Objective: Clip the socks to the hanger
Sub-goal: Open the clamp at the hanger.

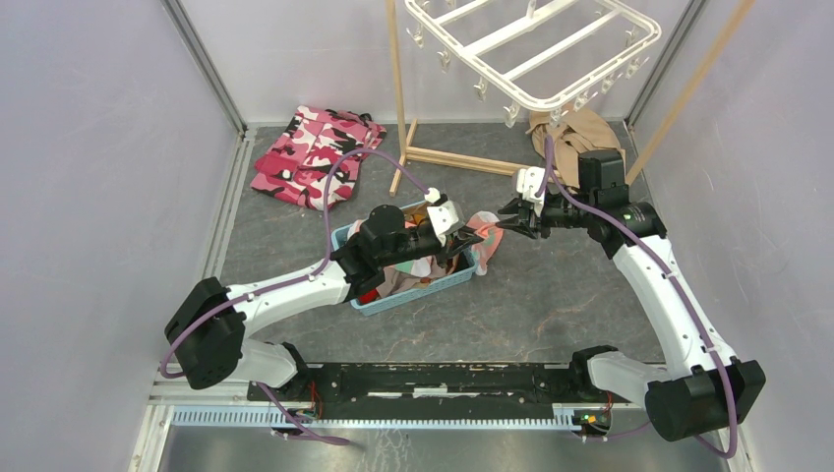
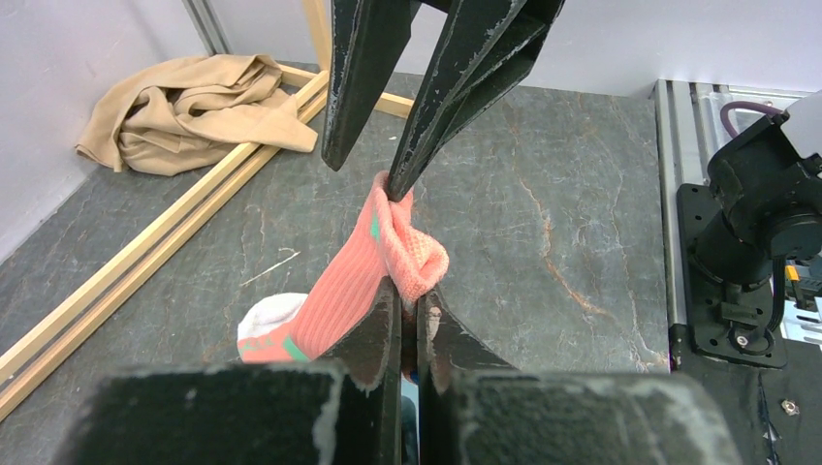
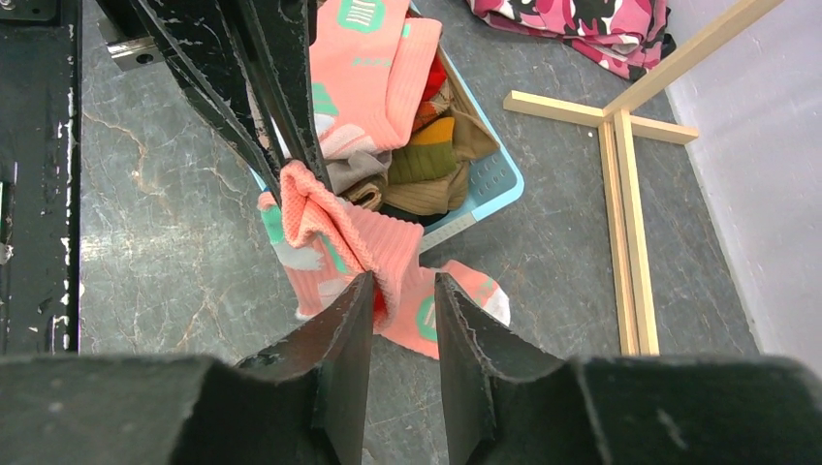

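Observation:
The sock's cuff is bunched at the robot's left gripper, so next the right gripper pinches the cuff's far end (image 2: 381, 190) while the left gripper opens and takes a new grip on the cuff.
A salmon-pink sock (image 1: 489, 232) with teal and white patches hangs between my two grippers, just right of the basket. My left gripper (image 2: 409, 291) is shut on the sock's (image 2: 339, 291) cuff fold. My right gripper (image 3: 402, 281) is open, its jaws standing on either side of another part of the cuff (image 3: 388, 242); one fingertip (image 2: 395, 186) touches the fabric. In the top view the left gripper (image 1: 474, 236) and the right gripper (image 1: 511, 218) face each other closely. The white hanger (image 1: 531, 49) with dangling pegs hangs high at the back, apart from both.
A light blue basket (image 1: 418, 290) under my left arm holds more socks (image 3: 426, 160), including another salmon one (image 3: 373, 58). A pink camouflage garment (image 1: 315, 152) lies back left. A tan cloth (image 1: 580, 133) lies back right. The wooden pole stand (image 1: 398, 88) has floor bars (image 3: 620, 174).

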Controlling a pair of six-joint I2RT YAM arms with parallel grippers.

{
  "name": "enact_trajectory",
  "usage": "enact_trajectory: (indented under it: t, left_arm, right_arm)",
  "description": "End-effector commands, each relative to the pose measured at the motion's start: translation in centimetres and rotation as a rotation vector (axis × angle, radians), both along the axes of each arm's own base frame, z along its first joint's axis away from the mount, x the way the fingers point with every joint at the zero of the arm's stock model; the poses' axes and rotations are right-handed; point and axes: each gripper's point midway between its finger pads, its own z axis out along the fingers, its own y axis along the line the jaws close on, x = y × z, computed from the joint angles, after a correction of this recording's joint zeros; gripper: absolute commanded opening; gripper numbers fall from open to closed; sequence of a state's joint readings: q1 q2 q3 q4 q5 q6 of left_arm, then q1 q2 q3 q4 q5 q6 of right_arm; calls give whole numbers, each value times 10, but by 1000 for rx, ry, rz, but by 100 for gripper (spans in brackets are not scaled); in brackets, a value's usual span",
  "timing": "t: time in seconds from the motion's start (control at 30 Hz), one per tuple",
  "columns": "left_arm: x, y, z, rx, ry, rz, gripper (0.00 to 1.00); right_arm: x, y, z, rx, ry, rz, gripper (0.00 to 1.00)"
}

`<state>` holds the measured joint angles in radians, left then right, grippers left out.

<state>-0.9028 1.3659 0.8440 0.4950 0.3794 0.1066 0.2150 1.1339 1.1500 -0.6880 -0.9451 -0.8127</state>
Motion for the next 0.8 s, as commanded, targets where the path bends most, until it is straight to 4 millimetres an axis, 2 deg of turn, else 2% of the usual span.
enact_trajectory:
  t: [0.0, 0.43, 0.63, 0.77]
  left_arm:
    - [-4, -2, 25, -53, -37, -31, 3]
    - [-5, -5, 20, -44, -31, -51, 3]
    - [-6, -7, 22, -49, -38, -62, 3]
    - [-6, -8, 24, -49, -41, -66, 3]
  right_arm:
    - [6, 1, 12, 0, -56, -11, 35]
    - [5, 3, 22, 15, -73, 10, 36]
    - [3, 1, 6, -48, -83, 7, 36]
    - [2, 2, 2, -59, -91, 21, 36]
